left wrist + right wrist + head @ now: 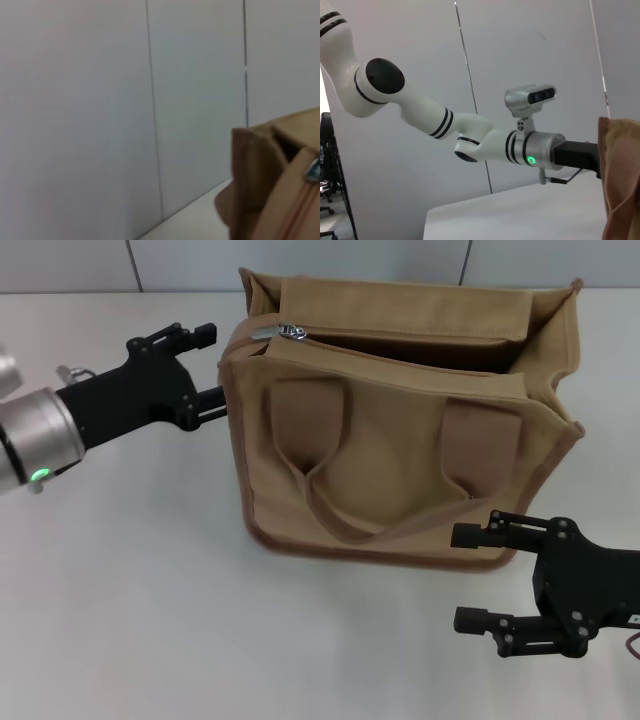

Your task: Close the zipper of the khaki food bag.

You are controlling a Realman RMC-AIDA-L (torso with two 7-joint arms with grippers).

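The zipper's closed end is drooping over the bag's corner, so I should pinch and raise that end (253, 330) with my left gripper before my right gripper takes the silver pull tab.
The khaki food bag (400, 440) stands upright mid-table, its mouth gaping open along most of the top. The zipper (262, 330) shows only a short closed stretch at the bag's left end, with the silver pull tab (291, 332) lying there; the same tab (313, 169) peeks into the left wrist view. My left gripper (208, 368) is open just left of the bag's upper left corner, one finger high and one against the side wall. My right gripper (470, 575) is open in front of the bag's lower right corner, holding nothing.
The bag's strap handle hangs down its front face. A grey panelled wall (125, 100) runs behind the white table (150, 620). In the right wrist view the left arm (485, 140) reaches toward the bag's edge (620, 175).
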